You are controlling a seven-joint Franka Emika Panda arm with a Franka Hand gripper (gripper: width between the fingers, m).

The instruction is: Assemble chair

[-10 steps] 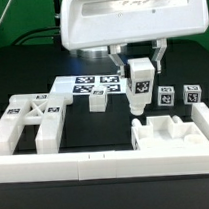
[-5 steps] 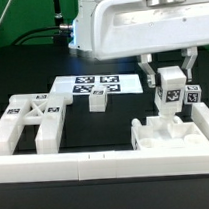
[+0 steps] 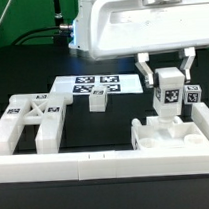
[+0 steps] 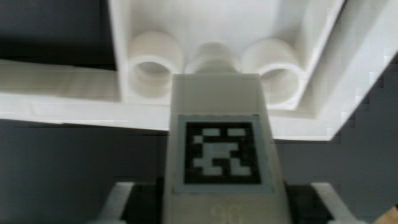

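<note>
My gripper needs to release the white leg in the blocky white piece's socket farther from the small cube (image 3: 199, 141) (image 4: 278, 76).
My gripper (image 3: 168, 73) is shut on a white chair leg (image 3: 169, 95), which hangs upright with its square tag facing the exterior camera. The leg's lower end is just above a blocky white chair piece (image 3: 173, 138) with raised walls, at the exterior view's right. In the wrist view the leg (image 4: 222, 130) runs out from between the fingers of my gripper (image 4: 222, 205). Its tip is over that piece, between two round sockets (image 4: 151, 70). Whether the tip touches the piece I cannot tell. More chair parts (image 3: 33, 122) lie at the exterior view's left, and a small cube (image 3: 97, 105) lies mid-table.
The marker board (image 3: 96, 86) lies flat behind the cube. Another tagged white part (image 3: 195, 97) stands behind the right piece, close to the held leg. A long white border rail (image 3: 106, 164) runs along the front of the table.
My gripper carried the leg toward the exterior view's right, from above the right-hand piece's left end to above its middle. Over the last half second it has barely moved.
</note>
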